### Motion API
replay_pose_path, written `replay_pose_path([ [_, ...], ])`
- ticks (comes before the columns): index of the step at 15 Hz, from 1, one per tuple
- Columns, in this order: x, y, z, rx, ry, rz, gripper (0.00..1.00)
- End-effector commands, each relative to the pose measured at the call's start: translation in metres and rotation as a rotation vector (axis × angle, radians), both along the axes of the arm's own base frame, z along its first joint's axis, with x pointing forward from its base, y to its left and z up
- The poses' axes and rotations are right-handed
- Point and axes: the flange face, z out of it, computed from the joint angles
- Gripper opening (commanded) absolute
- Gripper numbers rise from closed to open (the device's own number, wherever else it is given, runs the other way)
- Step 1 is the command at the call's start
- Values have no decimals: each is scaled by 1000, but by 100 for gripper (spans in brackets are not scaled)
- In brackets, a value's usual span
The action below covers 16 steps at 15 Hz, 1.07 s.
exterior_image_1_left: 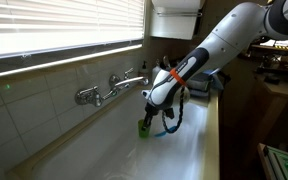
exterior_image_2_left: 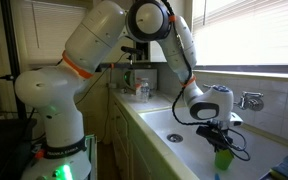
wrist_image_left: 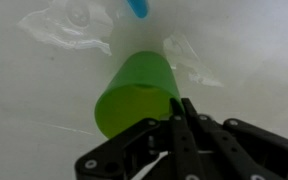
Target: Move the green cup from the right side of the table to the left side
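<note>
My gripper is going to release the green cup, which now hangs low in the basin, on the bottom of the white basin (exterior_image_1_left: 148, 142) next to the thin blue stick.
The green cup (wrist_image_left: 134, 90) hangs from my gripper in the white sink basin (wrist_image_left: 29, 110), tilted as seen from the wrist camera. It also shows in both exterior views (exterior_image_1_left: 144, 125) (exterior_image_2_left: 223, 158) right under the hand. My gripper (wrist_image_left: 179, 108) comes down on the cup from above. Its two black fingers lie close together, pinched at the cup's rim on the right side. In both exterior views the gripper (exterior_image_1_left: 150, 113) (exterior_image_2_left: 220, 143) sits on top of the cup, which hangs from the fingers over the basin (exterior_image_1_left: 189, 150) (exterior_image_2_left: 179, 125) floor.
A chrome two-handled faucet (exterior_image_1_left: 112, 88) (exterior_image_2_left: 249, 98) is on the tiled wall beside the basin. A thin blue stick (wrist_image_left: 137, 6) and patches of water (wrist_image_left: 69, 25) lie just beyond the cup. Bottles (exterior_image_2_left: 139, 88) stand on the counter at the basin's end.
</note>
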Motion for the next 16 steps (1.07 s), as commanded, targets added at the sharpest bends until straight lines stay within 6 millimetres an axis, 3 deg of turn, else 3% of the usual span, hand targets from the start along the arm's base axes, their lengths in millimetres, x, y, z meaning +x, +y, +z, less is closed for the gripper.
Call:
replay_pose_path([
  [1,4,6,-14,-22,12,15,1],
  [16,-13,26,-16,-61,84,100,1],
])
